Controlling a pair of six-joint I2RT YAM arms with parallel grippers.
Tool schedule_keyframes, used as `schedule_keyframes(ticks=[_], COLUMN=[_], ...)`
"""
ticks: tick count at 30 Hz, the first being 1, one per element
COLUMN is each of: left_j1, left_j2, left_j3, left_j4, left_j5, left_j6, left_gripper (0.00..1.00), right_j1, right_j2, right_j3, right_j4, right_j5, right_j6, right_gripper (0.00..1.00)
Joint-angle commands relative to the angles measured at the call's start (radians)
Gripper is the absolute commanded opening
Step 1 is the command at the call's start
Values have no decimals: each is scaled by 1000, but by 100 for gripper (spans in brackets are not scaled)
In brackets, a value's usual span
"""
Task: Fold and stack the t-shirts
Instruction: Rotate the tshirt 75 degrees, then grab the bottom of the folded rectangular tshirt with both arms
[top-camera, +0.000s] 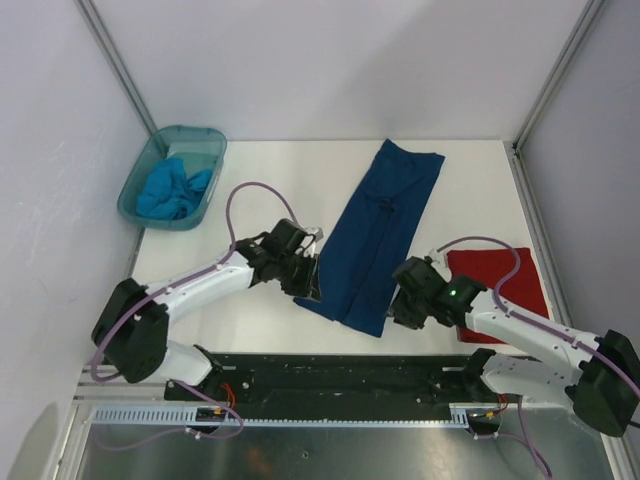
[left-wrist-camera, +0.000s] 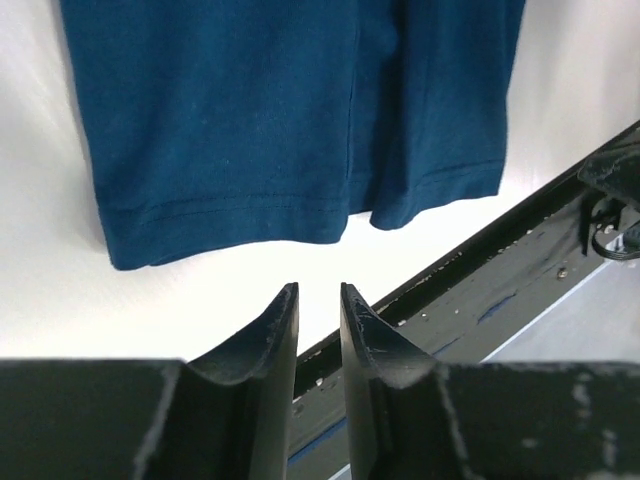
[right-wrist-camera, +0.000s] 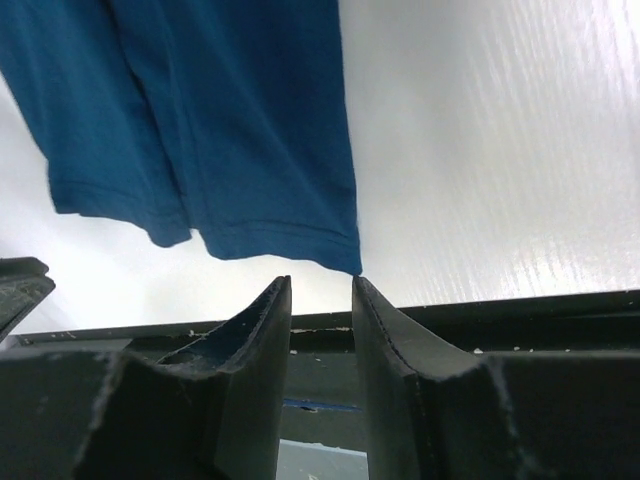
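The navy blue t-shirt slants toward my left gripper. My right gripper needs to pull the hem over before my left gripper takes the hem's corner (left-wrist-camera: 124, 256).
A navy blue t-shirt (top-camera: 380, 235) lies folded lengthwise in a long strip down the middle of the table. Its hem shows in the left wrist view (left-wrist-camera: 300, 130) and the right wrist view (right-wrist-camera: 230, 120). My left gripper (top-camera: 309, 288) hovers at the hem's left corner, its jaws (left-wrist-camera: 319, 292) narrowly open and empty. My right gripper (top-camera: 398, 310) is above the hem's right corner, also open and empty (right-wrist-camera: 321, 282); the cloth's corner lies on the table below its fingertips (right-wrist-camera: 362, 290). A folded red t-shirt (top-camera: 505, 275) lies at the right, partly under the right arm. A turquoise t-shirt (top-camera: 172, 192) is bunched in the tub.
The translucent teal tub (top-camera: 138, 180) stands at the far left corner. A black rail (top-camera: 340, 375) runs along the table's near edge by the arm bases. White walls and metal posts close in the table's back and sides.
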Motion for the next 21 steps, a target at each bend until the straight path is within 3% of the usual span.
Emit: schedule_keyframes(ticks=[1,10,21], left_j1=[-41,-134,-196], left_j2=[66,205,310], left_j3=[51,70,76], left_j4=[30,86,139], left_j5=[21,-1,-11], left_j6=[28,-7,-34], left_gripper=[26,23,22], right_j1=[80,162,171], right_j2=[36,74,106], right_j3=[-41,-127,-169], right_j4=[42,138,195], right_j5=[56,58,66], right_j6=[145,230,237], right_gripper=[35,34,36])
